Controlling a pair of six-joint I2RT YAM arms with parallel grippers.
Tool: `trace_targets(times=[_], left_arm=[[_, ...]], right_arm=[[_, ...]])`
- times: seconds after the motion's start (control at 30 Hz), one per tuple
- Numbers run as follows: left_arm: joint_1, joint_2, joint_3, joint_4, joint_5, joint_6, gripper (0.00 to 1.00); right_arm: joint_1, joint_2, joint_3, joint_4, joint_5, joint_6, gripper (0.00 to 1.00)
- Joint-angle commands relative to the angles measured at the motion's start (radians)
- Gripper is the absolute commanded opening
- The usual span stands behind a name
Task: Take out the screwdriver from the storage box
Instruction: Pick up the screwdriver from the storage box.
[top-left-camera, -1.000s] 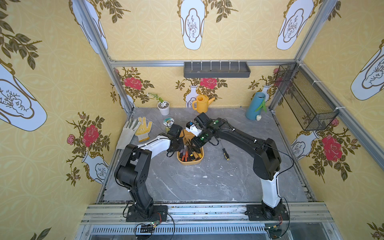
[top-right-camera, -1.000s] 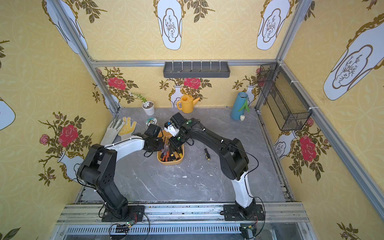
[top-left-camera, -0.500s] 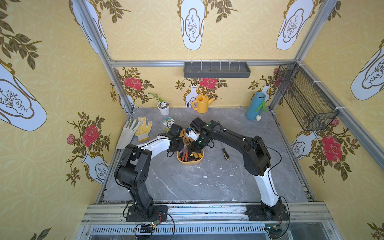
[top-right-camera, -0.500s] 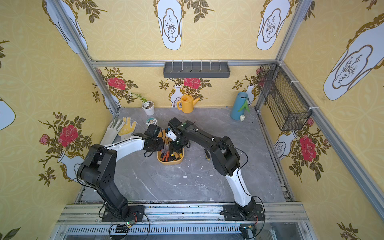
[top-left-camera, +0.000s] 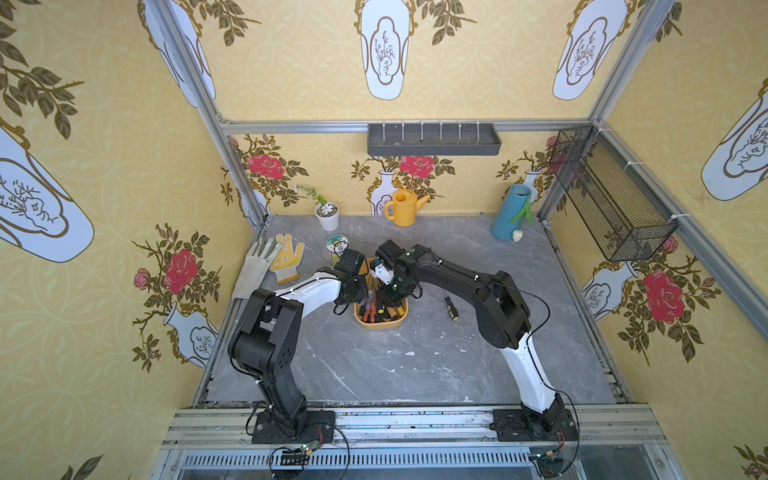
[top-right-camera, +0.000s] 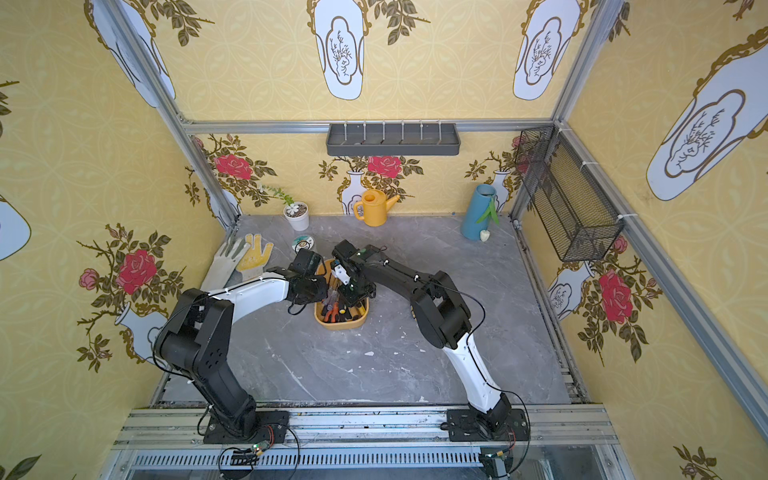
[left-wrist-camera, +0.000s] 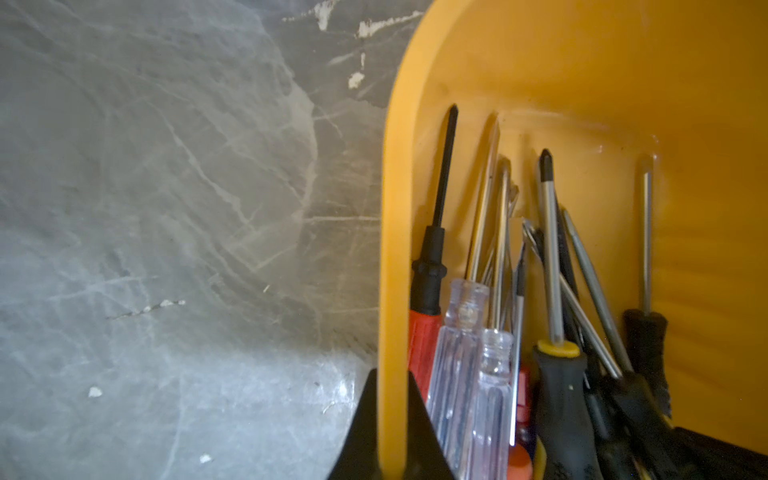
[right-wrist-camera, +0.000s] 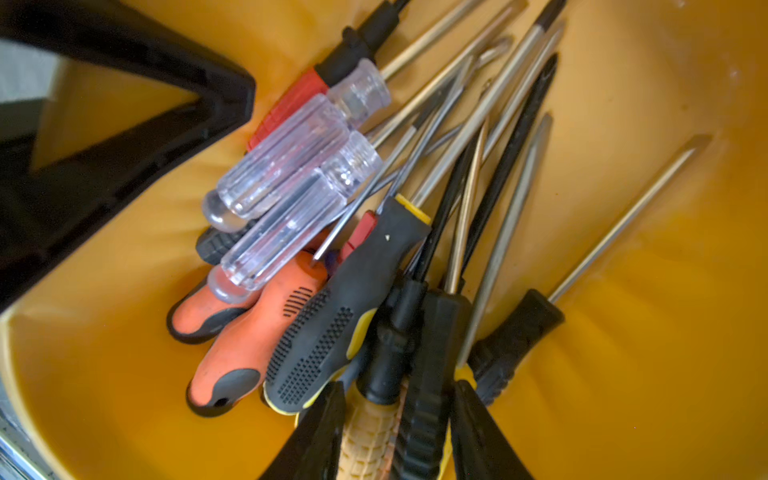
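Observation:
My right fingers straddle both tan and black ribbed handles, so next I need to centre on the black ribbed handle (right-wrist-camera: 432, 356) and take it alone.
The storage box (top-left-camera: 380, 326) (top-right-camera: 340, 326) is a yellow-orange tub on the grey floor, and several screwdrivers lie in it. My left gripper (left-wrist-camera: 392, 382) (top-left-camera: 357, 291) is shut on the tub's left wall (left-wrist-camera: 392, 249). My right gripper (right-wrist-camera: 399, 386) (top-left-camera: 392, 297) reaches down into the tub. Its fingers stand apart on either side of a tan ribbed handle (right-wrist-camera: 370, 432) and a black ribbed handle (right-wrist-camera: 428, 395), close against both. Clear, orange and black-yellow handles lie beside them. One black screwdriver (top-left-camera: 451, 307) lies on the floor to the right of the tub.
Work gloves (top-left-camera: 276, 259) and a tape roll (top-left-camera: 337, 244) lie at the back left. A small plant pot (top-left-camera: 328, 216), a yellow watering can (top-left-camera: 405, 208) and a blue vase (top-left-camera: 509, 216) line the back wall. A grey tray (top-left-camera: 432, 139) and a wire basket (top-left-camera: 611, 199) hang on the walls.
My right gripper has come down from above the tub's far end into the tub, among the handles. The left arm has held still on the tub's wall.

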Motion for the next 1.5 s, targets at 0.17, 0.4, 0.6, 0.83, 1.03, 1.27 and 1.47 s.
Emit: trace_targets(times=[0.17,0.4,0.6,0.83,1.03,1.27,1.47], left_arm=[[-0.003,0.012,-0.015,-0.052,0.027,-0.006,0.00],[-0.003,0.015,-0.015,-0.053,0.025,-0.009,0.00],[-0.004,0.017,-0.013,-0.054,0.022,-0.010,0.00],[-0.003,0.025,-0.009,-0.054,0.025,-0.012,0.00],[-0.004,0.022,-0.009,-0.055,0.025,-0.015,0.00],[-0.003,0.023,-0.007,-0.055,0.024,-0.015,0.00],[-0.003,0.027,-0.004,-0.055,0.025,-0.013,0.00]], right_arm=[[0.003,0.039,0.025,-0.050,0.031,0.056,0.37],[0.002,0.032,0.013,-0.036,0.033,0.085,0.24],[-0.004,0.003,-0.005,-0.005,0.032,0.104,0.15],[-0.009,0.005,-0.009,0.009,0.018,0.108,0.40],[-0.005,0.049,0.006,-0.020,0.028,0.127,0.46],[-0.005,0.047,-0.009,-0.026,0.053,0.158,0.29],[-0.005,0.007,-0.046,0.013,0.048,0.182,0.19]])
